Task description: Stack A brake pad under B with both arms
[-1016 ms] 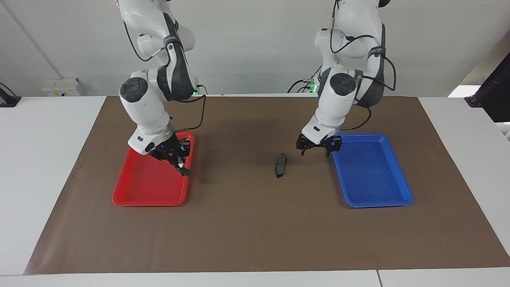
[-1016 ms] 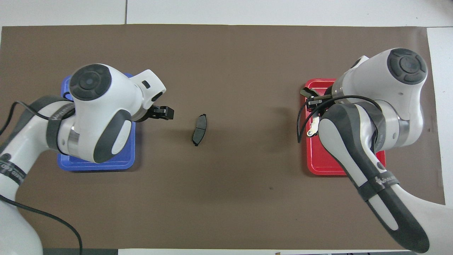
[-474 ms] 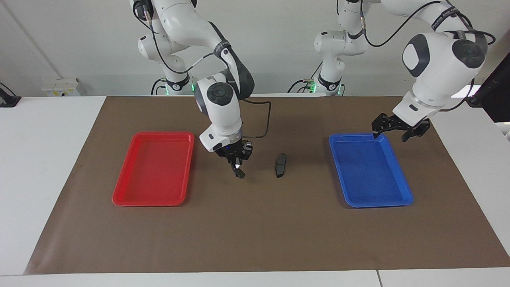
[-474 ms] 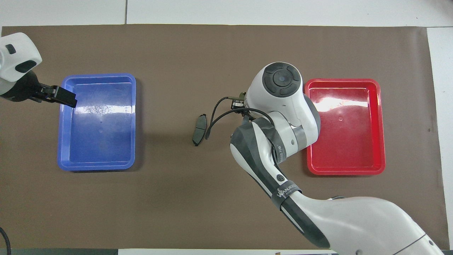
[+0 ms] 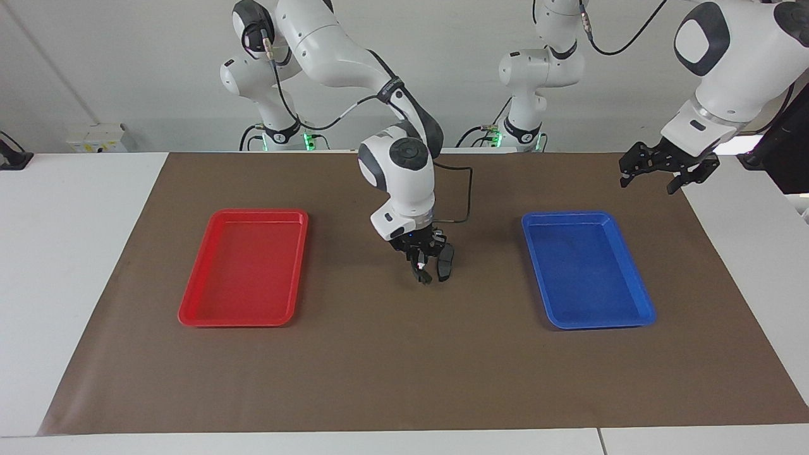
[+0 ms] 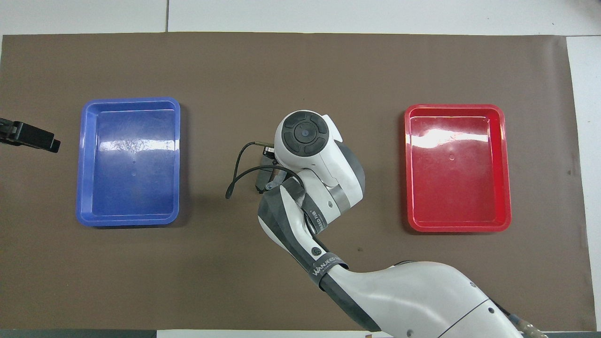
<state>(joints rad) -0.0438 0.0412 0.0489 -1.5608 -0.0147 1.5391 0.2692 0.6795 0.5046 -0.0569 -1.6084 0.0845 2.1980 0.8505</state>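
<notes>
My right gripper needs to release B on the A brake pad (image 6: 267,167), between the blue tray and the red tray. B is now held low over the mat.
The A brake pad (image 5: 447,260), short, flat and dark grey, lies on the brown mat midway between the two trays. In the overhead view it (image 6: 260,180) is partly covered by my right gripper and its cable. My right gripper (image 5: 419,263) is shut on B (image 5: 425,275), a black piece with a pale strip that hangs from the fingers. It holds B low over the mat, right beside the pad toward the right arm's end; I cannot tell if they touch. My left gripper (image 5: 649,183) is open, empty and raised over the mat's edge at the left arm's end, also seen overhead (image 6: 33,137).
An empty red tray (image 5: 243,272) lies toward the right arm's end and an empty blue tray (image 5: 588,272) toward the left arm's end. Both also show overhead, the red tray (image 6: 458,169) and the blue tray (image 6: 129,162). The brown mat (image 5: 404,366) covers the table.
My right gripper carried B from over the red tray to the middle, beside the A pad. My left gripper drew away from the pad, past the blue tray, and rose.
</notes>
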